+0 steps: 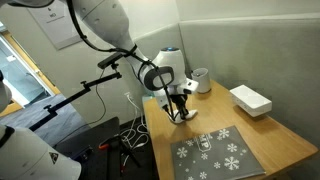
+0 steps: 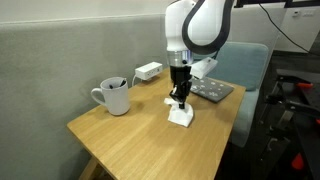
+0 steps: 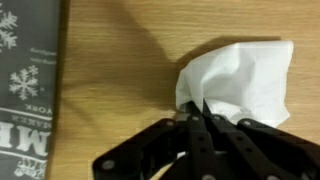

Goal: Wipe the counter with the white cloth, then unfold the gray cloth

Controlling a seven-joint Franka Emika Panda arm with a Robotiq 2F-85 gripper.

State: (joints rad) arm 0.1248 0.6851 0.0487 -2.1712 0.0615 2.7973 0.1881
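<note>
My gripper is going to release the white cloth at the counter's far corner [image 1: 161, 95], by the counter's edge across from the white mug.
The white cloth [image 3: 240, 80] is bunched on the wooden counter [image 2: 130, 135]. It also shows in both exterior views [image 1: 180, 116] [image 2: 181, 117]. My gripper [image 3: 197, 108] is shut on the near edge of the white cloth and stands upright over it in both exterior views [image 1: 179, 106] [image 2: 180, 100]. The gray cloth with white snowflakes [image 1: 215, 153] lies flat on the counter beside the white cloth. It also shows in an exterior view [image 2: 212, 90] and at the left edge of the wrist view [image 3: 25, 90].
A white mug [image 2: 114, 96] stands on the counter, also seen in an exterior view [image 1: 199, 80]. A white box [image 1: 250, 100] lies near the wall, also seen in an exterior view [image 2: 148, 71]. The counter edge [image 2: 150, 165] drops off to a chair and cables.
</note>
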